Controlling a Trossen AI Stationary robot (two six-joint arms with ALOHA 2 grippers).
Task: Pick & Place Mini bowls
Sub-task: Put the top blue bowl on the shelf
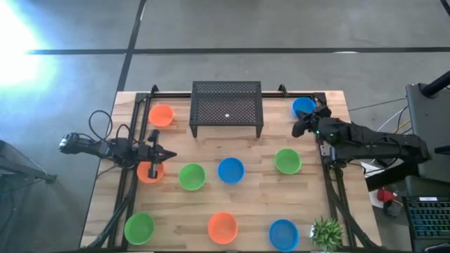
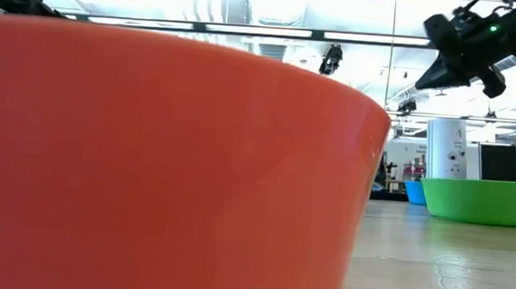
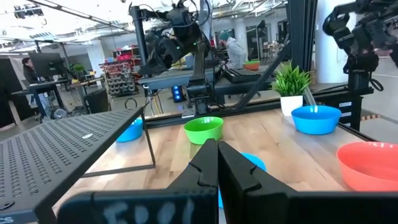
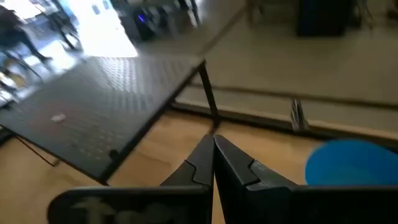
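My right gripper goes to the far-corner blue bowl next. It should then close on the bowl's rim (image 1: pixel 294 108) (image 4: pixel 306 167) facing the black mesh rack.
Several mini bowls stand upright on the wooden table: orange ones (image 1: pixel 162 115), (image 1: pixel 150 171), (image 1: pixel 223 227), green ones (image 1: pixel 191 176), (image 1: pixel 287 161), (image 1: pixel 139 228), blue ones (image 1: pixel 230 170), (image 1: pixel 304 107), (image 1: pixel 283 234). My left gripper (image 1: pixel 169 153) is shut and hovers by the left side, just beyond the orange bowl there; it holds nothing (image 3: pixel 217 155). My right gripper (image 1: pixel 299 130) is shut and empty, raised above the table (image 2: pixel 424 80) just near of the far-right blue bowl (image 4: pixel 354 163). The near orange bowl (image 2: pixel 148 155) fills the low view.
A black mesh rack (image 1: pixel 227 109) stands at the far middle of the table. A small potted plant (image 1: pixel 327 232) sits at the near right corner. Black frame rails run along both table sides. Bare wood lies between the bowl rows.
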